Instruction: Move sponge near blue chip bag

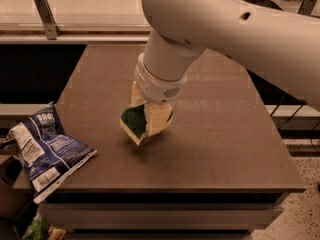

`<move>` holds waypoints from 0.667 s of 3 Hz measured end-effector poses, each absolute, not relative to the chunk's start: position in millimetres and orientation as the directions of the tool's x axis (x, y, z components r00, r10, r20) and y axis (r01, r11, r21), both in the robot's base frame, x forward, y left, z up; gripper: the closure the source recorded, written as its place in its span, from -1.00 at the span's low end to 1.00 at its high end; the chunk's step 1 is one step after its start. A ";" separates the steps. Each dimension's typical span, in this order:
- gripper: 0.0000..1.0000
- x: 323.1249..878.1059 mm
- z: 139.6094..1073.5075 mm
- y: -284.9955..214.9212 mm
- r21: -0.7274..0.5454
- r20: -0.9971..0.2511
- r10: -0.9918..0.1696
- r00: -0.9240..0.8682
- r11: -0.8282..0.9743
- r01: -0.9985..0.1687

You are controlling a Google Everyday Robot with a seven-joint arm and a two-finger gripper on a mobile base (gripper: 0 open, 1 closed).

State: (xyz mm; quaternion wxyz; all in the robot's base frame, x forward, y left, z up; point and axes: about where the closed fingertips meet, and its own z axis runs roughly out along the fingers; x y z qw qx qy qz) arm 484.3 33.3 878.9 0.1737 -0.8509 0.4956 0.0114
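Next, I release the sponge on the brown table (pixel 129 137) slightly apart from the blue chip bag. The sponge is now held tilted just above the table.
My gripper (pixel 149 119) hangs from the big white arm over the middle of the brown table (pixel 225 129). It is shut on the sponge (pixel 134 122), which shows its dark green top and pale yellow foam and is held tilted just above the table. The blue chip bag (pixel 44 149) lies at the table's front left corner, partly over the edge, well to the left of the sponge.
A pale counter with a metal bracket (pixel 46 17) runs along the back. The table's front edge is near the bag. A green item (pixel 37 227) lies on the floor below the left corner.
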 end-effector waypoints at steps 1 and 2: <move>1.00 476.0 877.7 44.3 -0.311 -0.223 -0.783 0.581 -0.508 -0.804; 1.00 469.9 873.9 52.2 -0.299 -0.227 -0.744 0.629 -0.561 -0.772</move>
